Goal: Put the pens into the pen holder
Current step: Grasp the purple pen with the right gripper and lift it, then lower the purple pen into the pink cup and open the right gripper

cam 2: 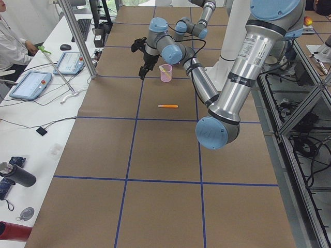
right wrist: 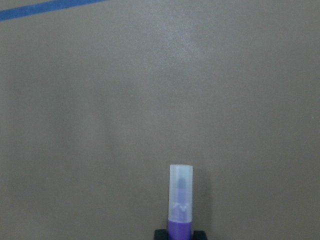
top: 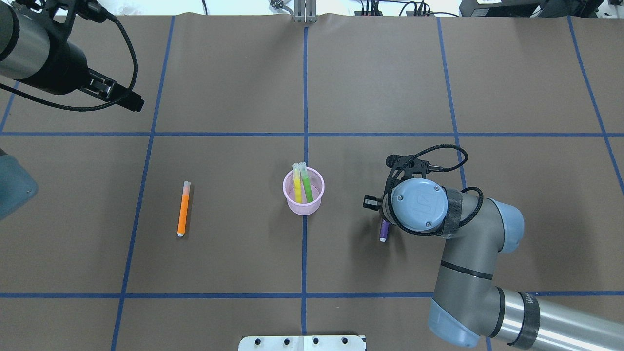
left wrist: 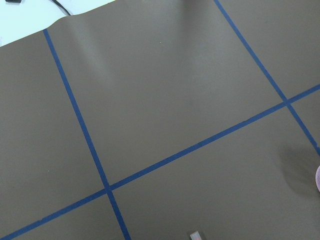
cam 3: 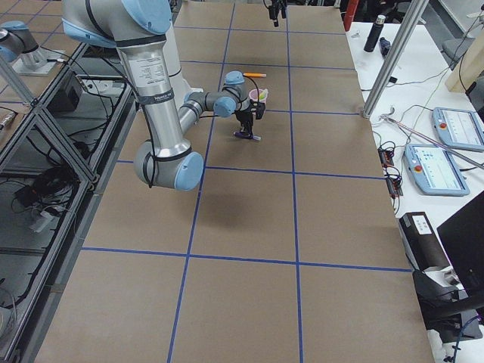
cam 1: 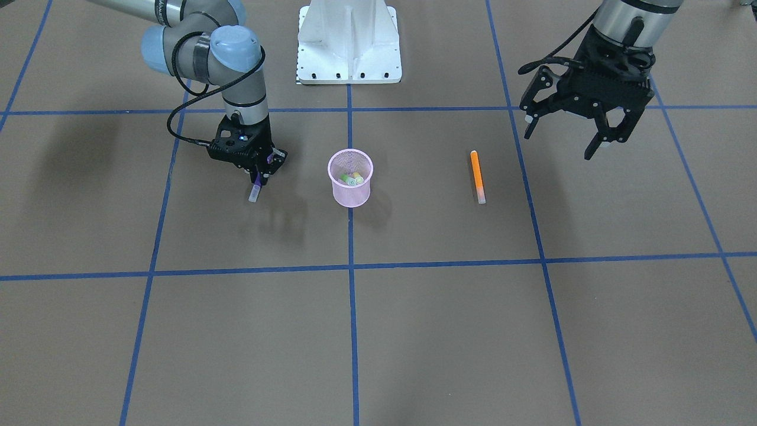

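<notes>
Next, I drop the purple pen with my right gripper inside the pink mesh pen holder (cam 1: 342,163), by the green and yellowish pens.
The pink mesh pen holder (cam 1: 350,177) (top: 303,191) stands at the table's middle with the yellowish pen (top: 297,187) and the green pen (top: 306,184) inside. The orange pen (cam 1: 477,176) (top: 183,208) lies flat on the table on the robot's left side. My right gripper (cam 1: 260,176) is shut on the purple pen (cam 1: 255,190) (top: 384,232) (right wrist: 180,200), low over the table beside the holder, pale cap end pointing out. My left gripper (cam 1: 562,142) is open and empty, raised well above the table beyond the orange pen.
The white robot base (cam 1: 349,41) (top: 302,342) stands at the table's robot-side edge. Blue tape lines (cam 1: 350,267) grid the brown table. Benches with tablets (cam 2: 31,85) line the table's operator side.
</notes>
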